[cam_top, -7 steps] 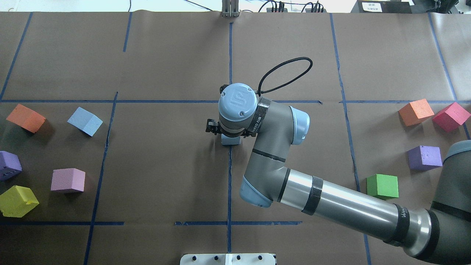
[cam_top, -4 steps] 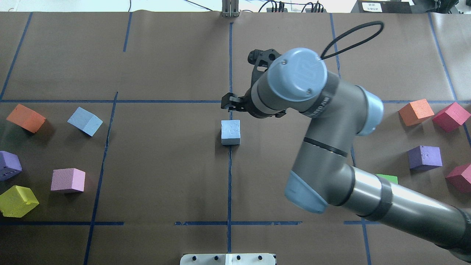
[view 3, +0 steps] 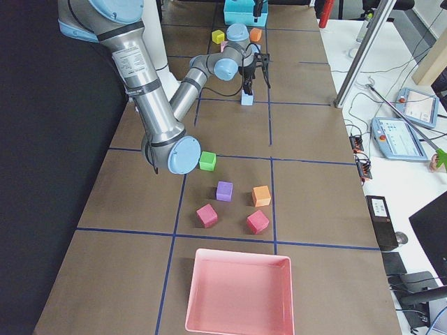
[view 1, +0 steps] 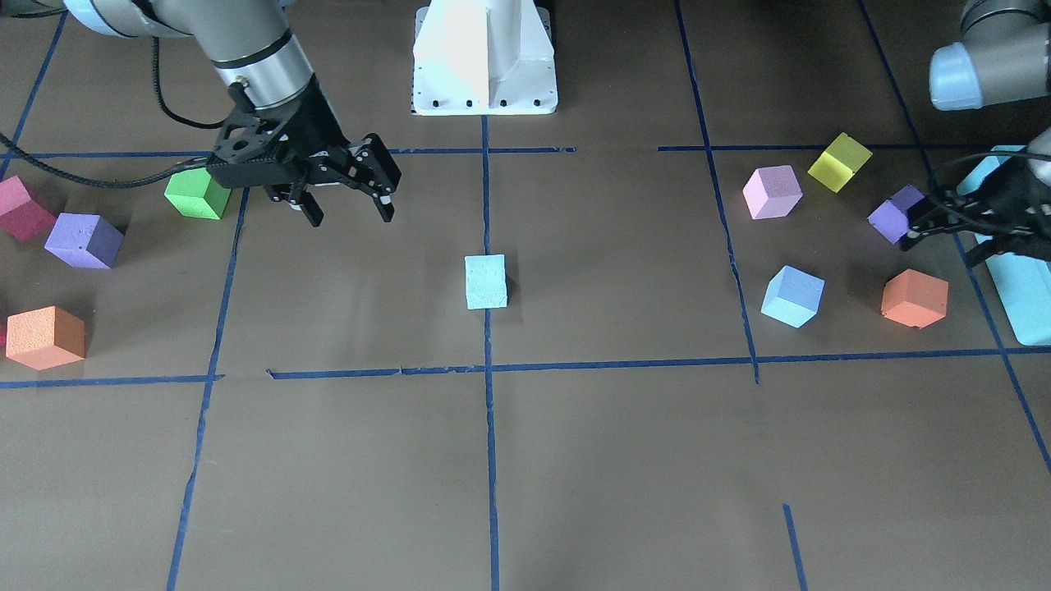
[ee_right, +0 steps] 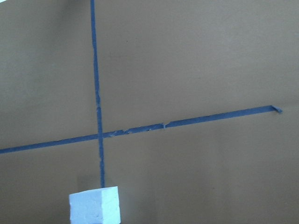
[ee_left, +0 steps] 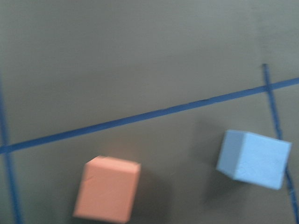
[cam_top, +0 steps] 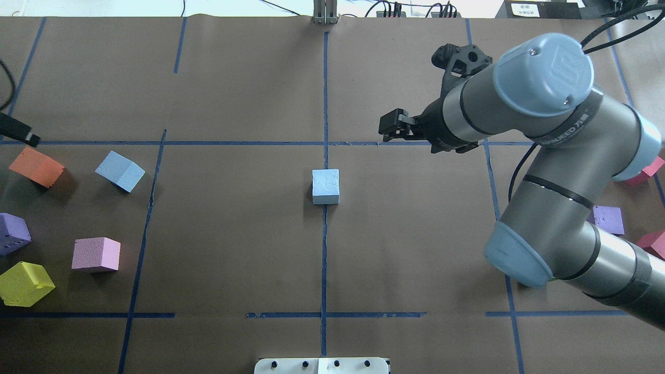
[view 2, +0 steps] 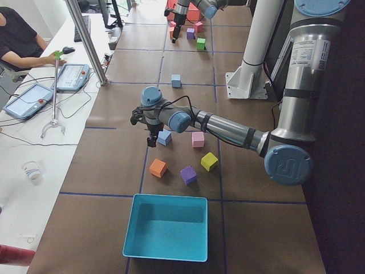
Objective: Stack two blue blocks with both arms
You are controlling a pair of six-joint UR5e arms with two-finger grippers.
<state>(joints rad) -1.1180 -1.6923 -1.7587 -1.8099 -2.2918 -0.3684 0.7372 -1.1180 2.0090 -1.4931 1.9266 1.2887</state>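
Observation:
My left gripper grips the second blue block (view 1: pixel 793 295) (ee_left: pixel 254 159) beside the orange cube next on its sides, because the centre block can stay put.
One pale blue block (cam_top: pixel 326 186) sits alone on the centre tape line, also in the front view (view 1: pixel 485 281) and the right wrist view (ee_right: pixel 95 205). The second blue block (cam_top: pixel 120 171) lies tilted at the left, beside an orange cube (cam_top: pixel 36 166); the left wrist view shows it (ee_left: pixel 253 158). My right gripper (view 1: pixel 351 215) (cam_top: pixel 395 127) is open and empty, raised and off to the right of the centre block. My left gripper (view 1: pixel 940 250) looks open and empty, hovering near the second blue block (view 1: pixel 792 296) and the orange cube.
Purple (cam_top: pixel 13 234), pink (cam_top: pixel 96 254) and yellow (cam_top: pixel 25 283) cubes lie at the left. Green (view 1: pixel 195 194), purple (cam_top: pixel 608 220), orange (view 1: pixel 45 336) and red cubes lie at the right. A teal bin (view 2: pixel 165 228) and a pink bin (view 3: pixel 241 293) stand at the table's ends.
My right gripper has let go of the centre blue block, lifted and swung away to the right. My left gripper's tip has come into view at the left edge.

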